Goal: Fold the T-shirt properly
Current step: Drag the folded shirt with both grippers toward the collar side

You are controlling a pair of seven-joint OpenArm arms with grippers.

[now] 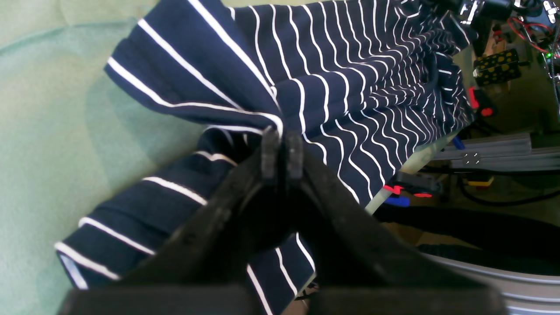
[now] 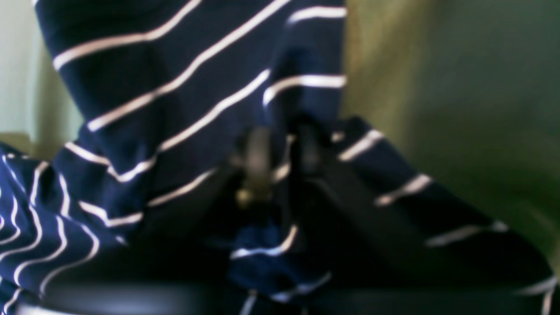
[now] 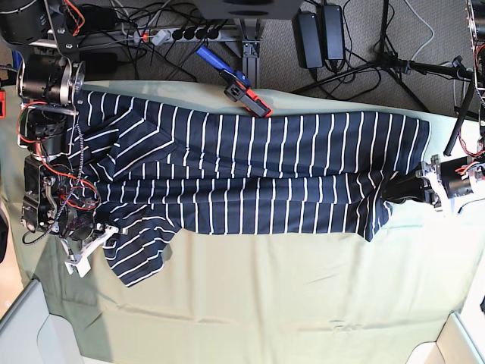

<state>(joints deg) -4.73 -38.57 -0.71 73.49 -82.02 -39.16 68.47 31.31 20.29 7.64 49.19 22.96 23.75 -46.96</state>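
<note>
Next, my right gripper will drag its end of the T-shirt (image 3: 69,157) across the table and then release it, with the sleeve still sticking out from the folded body.
The navy, white-striped T-shirt (image 3: 250,174) lies stretched sideways across the olive-green cloth, doubled over lengthwise. In the base view my left gripper (image 3: 400,189) is at the shirt's right end. The left wrist view shows it (image 1: 282,151) shut, pinching a bunched edge of the T-shirt (image 1: 350,87) just above the cloth. My right gripper (image 3: 104,227) is at the shirt's left end, by the sleeve. The right wrist view is blurred; there its fingers (image 2: 258,151) stand close together with striped T-shirt fabric (image 2: 175,87) between them.
The olive-green cloth (image 3: 265,303) covers the table. A red-and-blue clamp (image 3: 241,89) grips the far table edge just above the shirt. Cables and power bricks (image 3: 318,30) lie beyond that edge. Grey bins sit at the near corners (image 3: 455,341).
</note>
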